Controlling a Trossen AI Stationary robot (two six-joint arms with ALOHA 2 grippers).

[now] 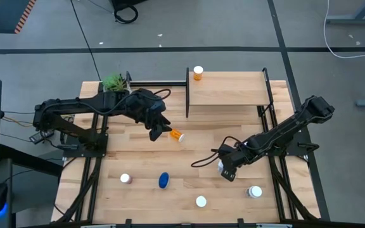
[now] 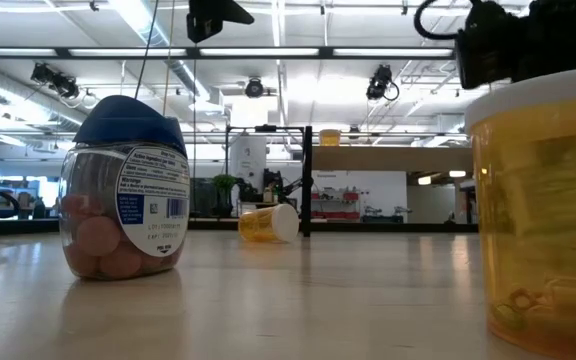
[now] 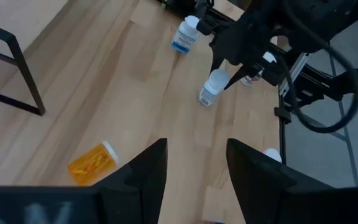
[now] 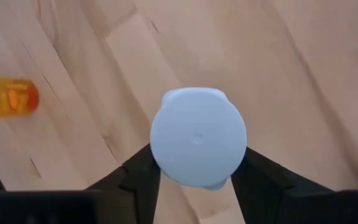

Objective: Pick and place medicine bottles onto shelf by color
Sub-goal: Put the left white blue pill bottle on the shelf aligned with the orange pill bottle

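The white bottle will go down on the shelf [image 1: 198, 94], just in front of the upright orange bottle, and I need to put it there with my right gripper.
My right gripper [image 1: 225, 168] is shut on a white bottle [image 3: 209, 91] with a white cap near the table's right middle. My left gripper [image 3: 197, 167] is open above the table, just beside an orange bottle [image 1: 177, 135] that lies on its side near the table's centre. The light-wood shelf [image 1: 230, 88] with black posts stands at the far edge, and one orange bottle [image 1: 198, 73] stands upright on its left end. A blue-capped bottle [image 1: 163, 180] and three white-capped bottles [image 1: 125, 178] [image 1: 201, 201] [image 1: 255, 191] stand along the near side. My right gripper pinches the white bottle between its two fingers [image 4: 134, 179], one on each side just below the white cap [image 4: 197, 137]. The fingers come from above, pointing down. The bottle looks slightly tilted; I cannot tell whether its base is on the table.
A potted green plant [image 1: 115, 82] sits at the far left corner beside the left arm. In the low view a large orange bottle [image 2: 548, 220] stands very close on the right. Between the shelf and the near row of bottles are the orange bottle on its side and the white bottle in my right gripper.
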